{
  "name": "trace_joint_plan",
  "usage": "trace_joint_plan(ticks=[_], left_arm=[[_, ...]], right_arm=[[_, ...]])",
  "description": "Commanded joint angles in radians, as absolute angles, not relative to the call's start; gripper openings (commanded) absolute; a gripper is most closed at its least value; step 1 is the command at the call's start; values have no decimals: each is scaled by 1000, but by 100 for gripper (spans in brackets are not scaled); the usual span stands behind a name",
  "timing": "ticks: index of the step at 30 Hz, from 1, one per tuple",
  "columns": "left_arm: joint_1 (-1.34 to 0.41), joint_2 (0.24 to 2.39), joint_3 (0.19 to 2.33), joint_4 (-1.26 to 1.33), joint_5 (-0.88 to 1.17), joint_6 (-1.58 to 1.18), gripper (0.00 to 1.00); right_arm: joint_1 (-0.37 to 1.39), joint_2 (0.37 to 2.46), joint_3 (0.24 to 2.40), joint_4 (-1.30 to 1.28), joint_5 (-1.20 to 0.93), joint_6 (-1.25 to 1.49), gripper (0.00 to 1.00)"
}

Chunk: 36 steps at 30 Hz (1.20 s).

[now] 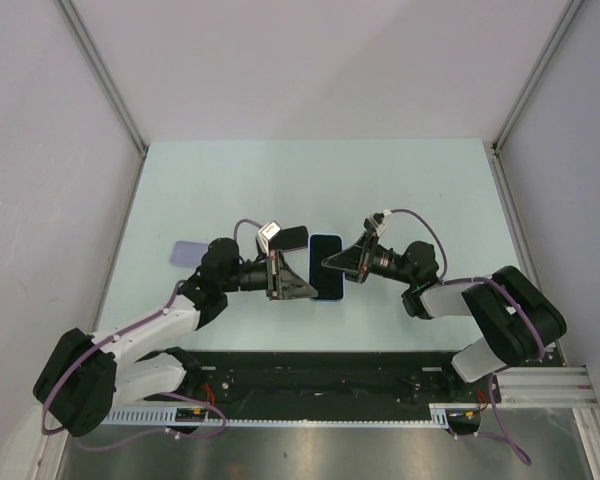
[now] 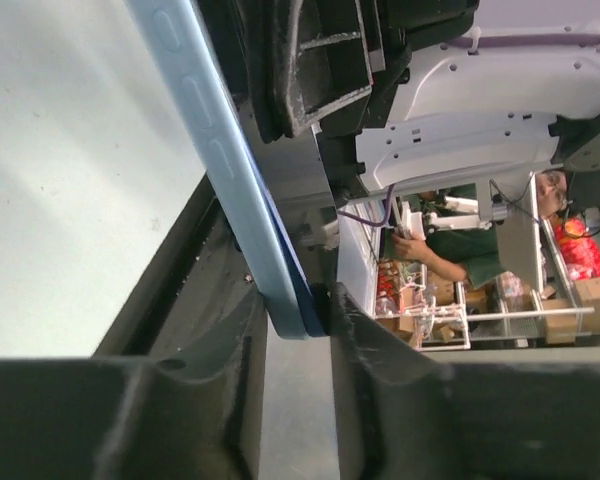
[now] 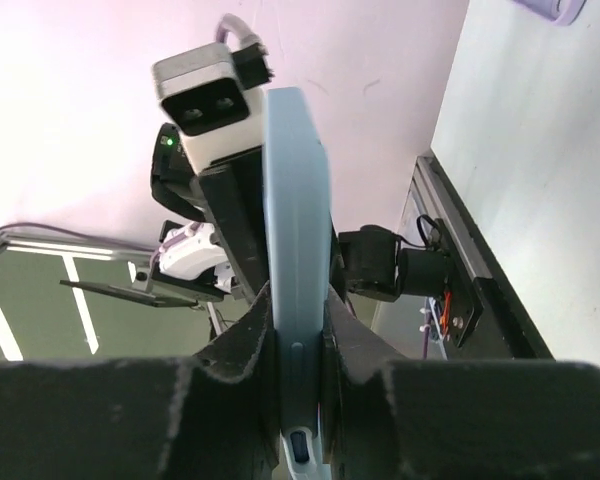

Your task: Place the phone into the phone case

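Note:
Next, I open my left gripper and pinch the side nearer the buttons (image 2: 248, 218), because the phone's dark blue edge stands out of the case at the case's lower corner.
A dark phone (image 1: 326, 258) sits with a light blue phone case (image 1: 327, 297) around its rim, held up roughly flat above the table between both grippers. My left gripper (image 1: 310, 288) is shut on its near lower end. In the left wrist view the case's side with button bumps (image 2: 205, 130) runs down to my left gripper (image 2: 292, 302), with the darker blue phone edge (image 2: 302, 290) lying against it. My right gripper (image 1: 330, 263) is shut on the opposite long edge. In the right wrist view the case (image 3: 298, 180) shows between the closed jaws of my right gripper (image 3: 298, 300).
A small lavender flat object (image 1: 187, 252) lies on the pale green table (image 1: 310, 180) to the left, and shows at the top right of the right wrist view (image 3: 558, 8). White walls enclose the table on three sides. A black rail (image 1: 320, 375) runs along the near edge.

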<state>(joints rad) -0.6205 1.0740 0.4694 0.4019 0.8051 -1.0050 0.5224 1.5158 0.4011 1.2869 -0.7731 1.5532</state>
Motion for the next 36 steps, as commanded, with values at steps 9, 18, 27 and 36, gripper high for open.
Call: trace_joint_plan(ticks=[9, 18, 27, 36], left_arm=[[-634, 1112, 502, 302, 747, -983, 0], [-632, 1143, 528, 327, 768, -939, 55], [-632, 1192, 534, 443, 784, -979, 7], [-600, 1134, 512, 425, 683, -1016, 0]], right_arm=[[502, 1588, 370, 1591, -779, 1514, 37], [502, 1565, 371, 1592, -810, 1522, 4], [525, 1562, 362, 1591, -850, 1505, 35], [503, 1568, 255, 1592, -870, 1459, 42]])
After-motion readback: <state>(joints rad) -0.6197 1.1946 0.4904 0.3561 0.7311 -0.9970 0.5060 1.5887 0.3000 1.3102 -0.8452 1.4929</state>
